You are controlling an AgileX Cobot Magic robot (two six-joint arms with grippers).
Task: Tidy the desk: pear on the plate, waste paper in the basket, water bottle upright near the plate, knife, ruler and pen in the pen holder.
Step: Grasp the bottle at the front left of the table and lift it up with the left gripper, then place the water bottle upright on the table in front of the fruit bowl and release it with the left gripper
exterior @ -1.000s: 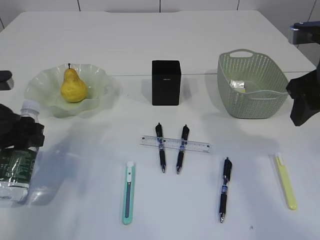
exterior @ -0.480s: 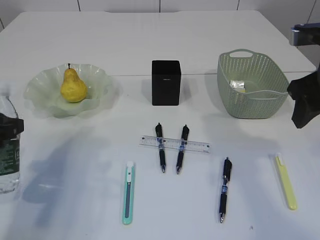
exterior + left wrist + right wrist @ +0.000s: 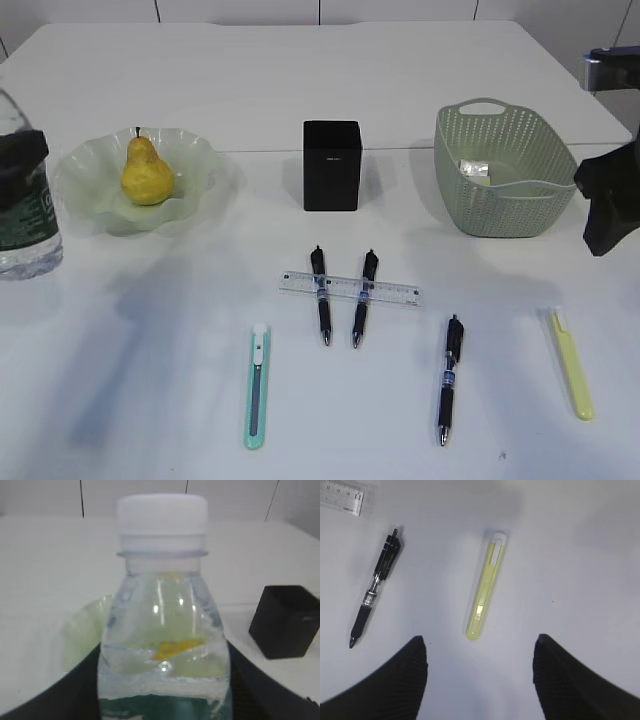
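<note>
I need to use my left gripper to set the water bottle down on the bare desk [image 3: 171, 287] between the plate and the teal knife. The bottle will then stand upright beside the plate.
The water bottle [image 3: 24, 215] is held upright above the desk at the far left, and my left gripper [image 3: 20, 158] is shut on its body. In the left wrist view the bottle [image 3: 162, 595] fills the space between the dark fingers [image 3: 60, 695]. The pear [image 3: 147, 172] lies on the plate. Waste paper [image 3: 475, 168] sits inside the basket [image 3: 505, 205]. The pen holder [image 3: 332, 165] stands mid-desk. A clear ruler [image 3: 350, 289] lies across two pens [image 3: 320, 295]. My right gripper [image 3: 480, 655] hangs open above a yellow knife [image 3: 486, 587], with another pen [image 3: 375, 587] to its left.
A teal knife [image 3: 257, 385] lies near the front, left of centre. The third pen [image 3: 450, 378] and the yellow knife [image 3: 571, 362] lie front right. The right arm [image 3: 605, 205] hovers beside the basket at the desk's right edge.
The left gripper has lifted the bottle almost straight up. The right arm has hardly moved.
</note>
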